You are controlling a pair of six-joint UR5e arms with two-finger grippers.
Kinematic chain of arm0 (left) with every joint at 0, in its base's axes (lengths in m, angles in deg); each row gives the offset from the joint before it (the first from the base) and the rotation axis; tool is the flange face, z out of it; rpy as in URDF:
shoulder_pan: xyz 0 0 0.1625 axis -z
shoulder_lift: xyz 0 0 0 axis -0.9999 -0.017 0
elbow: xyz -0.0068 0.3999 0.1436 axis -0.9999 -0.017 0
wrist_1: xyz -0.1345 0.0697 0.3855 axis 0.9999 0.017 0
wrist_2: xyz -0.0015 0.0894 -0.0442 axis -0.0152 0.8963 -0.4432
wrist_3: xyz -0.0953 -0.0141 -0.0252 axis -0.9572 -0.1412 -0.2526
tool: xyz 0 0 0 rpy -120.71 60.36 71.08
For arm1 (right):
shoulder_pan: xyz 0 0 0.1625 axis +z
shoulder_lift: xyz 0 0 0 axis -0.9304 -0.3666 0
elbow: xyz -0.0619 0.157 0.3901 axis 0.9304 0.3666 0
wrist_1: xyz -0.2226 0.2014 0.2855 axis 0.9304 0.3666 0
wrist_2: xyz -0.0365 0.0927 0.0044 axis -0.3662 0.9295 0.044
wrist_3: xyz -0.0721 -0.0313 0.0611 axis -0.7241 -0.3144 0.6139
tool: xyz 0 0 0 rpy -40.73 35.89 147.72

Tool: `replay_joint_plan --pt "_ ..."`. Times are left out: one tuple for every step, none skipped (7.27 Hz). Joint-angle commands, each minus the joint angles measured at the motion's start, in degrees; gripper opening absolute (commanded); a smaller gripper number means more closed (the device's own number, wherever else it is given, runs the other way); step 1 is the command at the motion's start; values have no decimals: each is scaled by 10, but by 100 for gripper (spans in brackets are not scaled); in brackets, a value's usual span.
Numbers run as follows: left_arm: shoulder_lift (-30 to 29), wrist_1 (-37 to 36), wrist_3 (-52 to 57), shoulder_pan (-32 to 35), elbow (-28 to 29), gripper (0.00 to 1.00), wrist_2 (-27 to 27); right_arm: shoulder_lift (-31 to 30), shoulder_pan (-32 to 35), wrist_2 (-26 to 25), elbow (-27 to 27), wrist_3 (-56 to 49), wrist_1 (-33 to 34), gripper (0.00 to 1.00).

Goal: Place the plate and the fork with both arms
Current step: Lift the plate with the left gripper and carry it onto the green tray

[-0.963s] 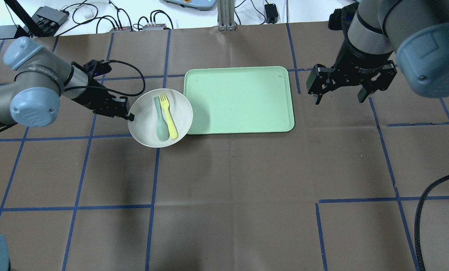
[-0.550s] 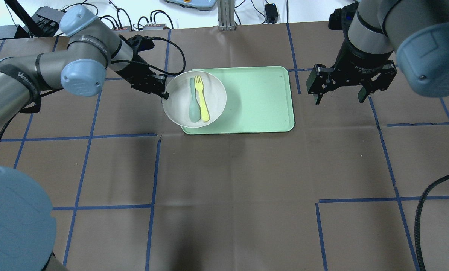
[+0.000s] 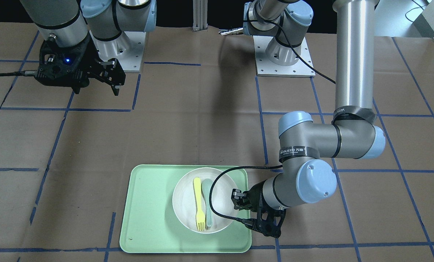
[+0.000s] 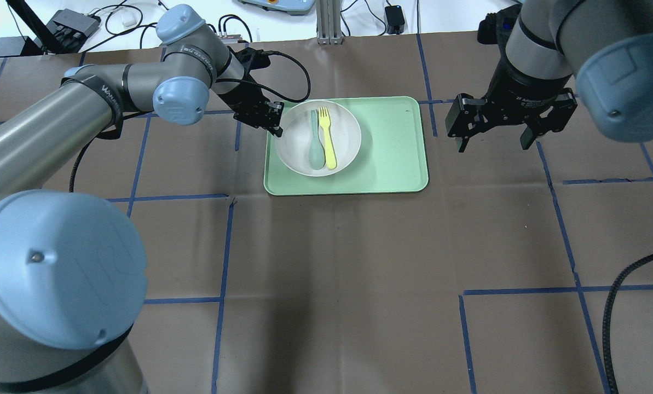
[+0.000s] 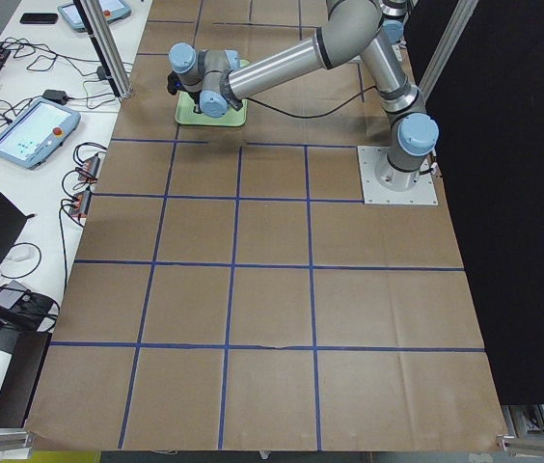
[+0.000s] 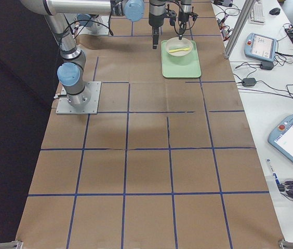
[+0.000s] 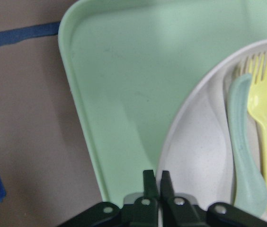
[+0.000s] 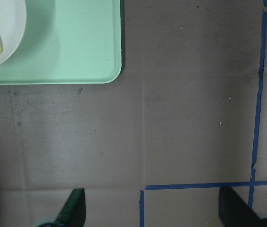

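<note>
Next, my left gripper lets go of the off-white plate in the middle of the mint-green tray (image 3: pixel 191 207).
The off-white plate (image 4: pixel 345 137) is over the left half of the mint-green tray (image 4: pixel 392 153); I cannot tell if it touches the tray. The pale-yellow fork (image 4: pixel 326 137) lies in the plate beside a grey-green spoon (image 4: pixel 315 148). My left gripper (image 4: pixel 277 123) is shut on the plate's left rim. The left wrist view shows its fingers (image 7: pixel 148 178) pinching the rim of the plate (image 7: pixel 200 156), with the fork (image 7: pixel 266 142) to the right. My right gripper (image 4: pixel 493 143) is open and empty, hovering right of the tray.
Brown paper with blue tape lines covers the table (image 4: pixel 331 273). Cables and boxes (image 4: pixel 74 22) lie along the far edge. A black cable (image 4: pixel 622 306) loops in at the lower right. The right half of the tray (image 3: pixel 147 218) is bare.
My left arm has carried the plate, with fork and spoon in it, rightward from the bare table to over the tray's left half. The right arm has not moved.
</note>
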Motion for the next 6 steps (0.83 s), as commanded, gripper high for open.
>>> replay_joint_plan --pt "-32 0 -7 14 33 0 0 0 0 0 0 0 -1 100" --pt "-35 0 -21 19 34 1 -2 0 0 0 0 0 -1 100" --pt "-35 0 -23 21 34 1 -2 0 -1 0 0 0 -1 100" --pt "-35 0 -23 21 34 3 -2 0 0 0 -1 0 -1 100" --pt "-36 0 -22 21 34 4 -2 0 0 0 -1 0 0 100" --pt "-36 0 -21 22 33 6 -2 -1 0 0 0 0 -1 100"
